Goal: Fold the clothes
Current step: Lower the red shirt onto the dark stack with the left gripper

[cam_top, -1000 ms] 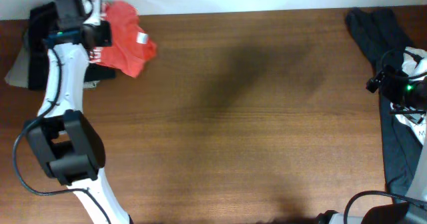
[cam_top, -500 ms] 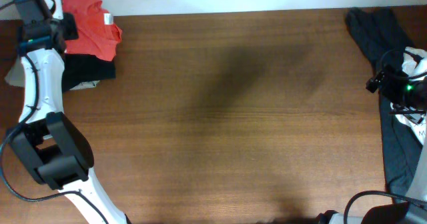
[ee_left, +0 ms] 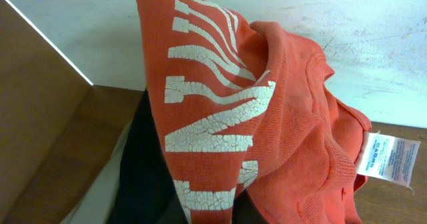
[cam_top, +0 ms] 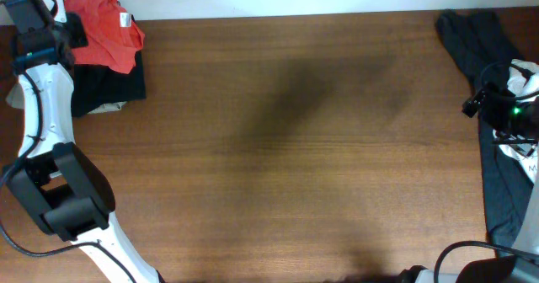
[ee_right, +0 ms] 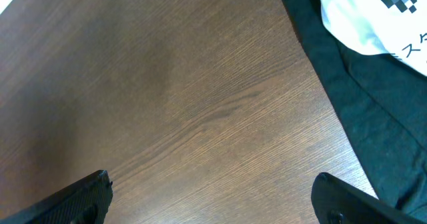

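I need to have my left gripper release the red-orange T-shirt, now bunched at the far back corner, on the black garment stacked (cam_top: 87,46) close to the white wall.
The red-orange T-shirt (cam_top: 103,32) with large cracked white lettering hangs bunched at the far left back corner, over a black garment (cam_top: 109,85). My left gripper (cam_top: 74,32) is at the shirt's left edge and holds it. In the left wrist view the shirt (ee_left: 267,117) fills the middle of the frame and hides most of the fingers; its white tag (ee_left: 390,159) hangs at the right. My right gripper (ee_right: 213,201) is open and empty above bare wood, beside a dark garment with a white print (ee_right: 373,24).
A dark garment (cam_top: 497,148) lies along the table's right edge, from the back corner down under the right arm (cam_top: 505,114). Black and pale grey cloth (cam_top: 21,89) lies stacked at the left edge. A white wall runs behind the table (cam_top: 286,148).
My left gripper has swung left and back towards the corner, carrying the red-orange shirt with it over the black garment. The right arm has not moved.
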Controlling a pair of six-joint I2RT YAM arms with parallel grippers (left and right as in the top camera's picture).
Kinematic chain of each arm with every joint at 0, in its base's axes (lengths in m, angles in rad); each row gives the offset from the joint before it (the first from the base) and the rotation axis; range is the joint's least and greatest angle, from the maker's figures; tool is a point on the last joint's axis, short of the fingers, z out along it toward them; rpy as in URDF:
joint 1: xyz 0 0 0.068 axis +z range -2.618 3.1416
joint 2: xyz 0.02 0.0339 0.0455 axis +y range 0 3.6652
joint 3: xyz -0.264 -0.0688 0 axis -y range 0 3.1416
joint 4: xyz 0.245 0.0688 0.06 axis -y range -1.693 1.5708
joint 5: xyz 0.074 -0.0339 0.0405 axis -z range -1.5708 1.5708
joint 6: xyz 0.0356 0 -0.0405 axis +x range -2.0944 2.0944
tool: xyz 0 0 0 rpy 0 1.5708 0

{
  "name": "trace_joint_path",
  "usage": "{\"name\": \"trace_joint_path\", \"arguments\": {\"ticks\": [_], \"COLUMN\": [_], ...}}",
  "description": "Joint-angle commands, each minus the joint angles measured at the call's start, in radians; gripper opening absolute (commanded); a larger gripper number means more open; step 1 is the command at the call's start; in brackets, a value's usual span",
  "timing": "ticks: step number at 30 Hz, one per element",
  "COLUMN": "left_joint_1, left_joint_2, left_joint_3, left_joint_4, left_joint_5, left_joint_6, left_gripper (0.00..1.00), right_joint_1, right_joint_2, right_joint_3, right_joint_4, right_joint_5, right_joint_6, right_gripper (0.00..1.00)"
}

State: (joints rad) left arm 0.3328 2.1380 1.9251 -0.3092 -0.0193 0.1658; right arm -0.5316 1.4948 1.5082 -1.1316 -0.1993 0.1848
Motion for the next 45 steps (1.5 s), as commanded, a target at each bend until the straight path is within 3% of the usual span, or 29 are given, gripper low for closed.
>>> {"name": "trace_joint_path", "arguments": {"ticks": [1,18,45], "left_joint_1": [0.01,-0.015,-0.11], "left_joint_2": [0.01,0.008,-0.039], "left_joint_3": [0.071,0.2,0.288], "left_joint_4": [-0.018,-0.174,-0.237], "left_joint_5": [-0.011,0.004,-0.003], "left_joint_6": [-0.041,-0.116,-0.226], "left_gripper": [0.01,0.01,0.01], "right_joint_1": [-0.006,-0.006,-0.006], "right_joint_2": [-0.011,-0.011,-0.011], "right_joint_3": [0.018,0.018,0.018], "right_joint_4": [0.002,0.002,0.002], "right_joint_5": [0.01,0.01,0.01], "right_joint_6": [0.008,0.008,0.008], "right_gripper": [0.99,0.99,0.99]}}
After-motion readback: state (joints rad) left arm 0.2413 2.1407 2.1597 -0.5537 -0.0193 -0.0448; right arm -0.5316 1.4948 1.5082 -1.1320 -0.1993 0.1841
